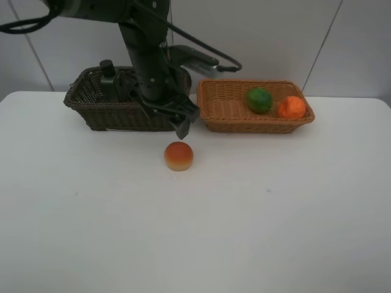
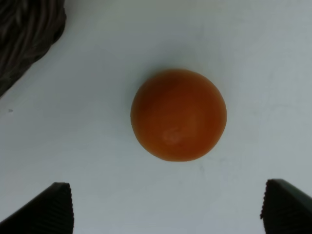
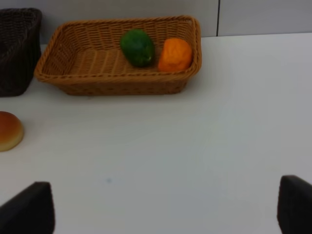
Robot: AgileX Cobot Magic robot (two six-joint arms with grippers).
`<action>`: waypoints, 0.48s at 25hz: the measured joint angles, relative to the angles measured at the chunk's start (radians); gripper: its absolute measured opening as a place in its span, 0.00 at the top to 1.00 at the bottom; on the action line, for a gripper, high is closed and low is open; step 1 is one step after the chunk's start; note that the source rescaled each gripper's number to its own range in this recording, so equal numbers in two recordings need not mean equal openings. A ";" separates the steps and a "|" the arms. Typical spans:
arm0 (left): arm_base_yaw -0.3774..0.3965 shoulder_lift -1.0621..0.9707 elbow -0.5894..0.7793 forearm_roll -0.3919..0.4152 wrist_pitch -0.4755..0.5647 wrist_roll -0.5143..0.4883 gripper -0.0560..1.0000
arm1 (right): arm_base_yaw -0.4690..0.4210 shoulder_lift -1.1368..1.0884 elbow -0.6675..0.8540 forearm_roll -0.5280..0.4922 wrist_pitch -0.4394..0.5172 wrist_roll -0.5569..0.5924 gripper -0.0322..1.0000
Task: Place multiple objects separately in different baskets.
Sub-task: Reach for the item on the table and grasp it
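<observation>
Next, the left gripper goes down to the red-orange bread bun and closes around the bun's wide middle [image 1: 179, 157] [image 2: 178, 115], with one finger on each side.
The red-orange bread bun lies on the white table in front of the two baskets. My left gripper [image 1: 182, 125] hangs open just above and behind it; in the left wrist view the bread bun lies ahead of the two spread fingertips [image 2: 53, 207]. The light orange-brown basket [image 1: 229, 116] holds the green oval fruit [image 1: 259, 99] and the orange [image 1: 292, 107]. The dark brown basket [image 1: 101, 113] holds the dark pump bottle [image 1: 108, 76]; my left arm hides part of its inside. My right gripper [image 3: 165, 209] is open and empty. The pink cup and pink bottle are hidden.
The white table [image 1: 195, 232] stretches wide in front of the bread bun. A grey panelled wall stands behind the baskets. The right wrist view also shows the light basket [image 3: 73, 78], the green fruit [image 3: 138, 47], the orange [image 3: 175, 54] and the bread bun.
</observation>
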 joint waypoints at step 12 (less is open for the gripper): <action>-0.019 0.107 -0.004 0.003 -0.065 0.063 0.00 | 0.000 0.000 0.000 0.000 0.000 0.000 0.00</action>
